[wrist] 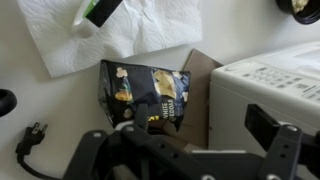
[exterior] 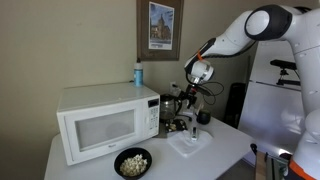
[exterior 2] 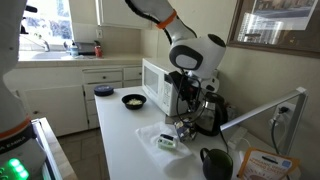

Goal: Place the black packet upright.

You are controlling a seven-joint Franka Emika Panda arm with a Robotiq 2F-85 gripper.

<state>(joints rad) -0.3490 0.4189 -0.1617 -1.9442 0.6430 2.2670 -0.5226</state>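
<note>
The black packet's edge [exterior: 178,124] [wrist: 183,98] beside the brown card, near the microwave, is next, and I should move my gripper there and close it on that edge.
The black packet [wrist: 145,95], with yellow and white print, shows its face to the wrist view. It rests on the white counter against a brown card piece [wrist: 200,90], beside the microwave. My gripper [wrist: 200,135] hangs right above it, jaws apart; the left finger is over the packet's lower edge and the right finger is over the microwave side. The packet's lower end is hidden behind the gripper body. In both exterior views the gripper [exterior: 192,108] [exterior 2: 185,105] points down close to the coffee maker, and the packet is plain to see there.
The white microwave [exterior: 100,120] [wrist: 270,80] stands close by. A white paper towel [wrist: 110,30] [exterior 2: 165,140] holds a green item. A popcorn bowl [exterior: 132,162], a glass kettle [exterior: 175,105], a dark green mug [exterior 2: 215,162] and a black plug [wrist: 30,135] are on the counter.
</note>
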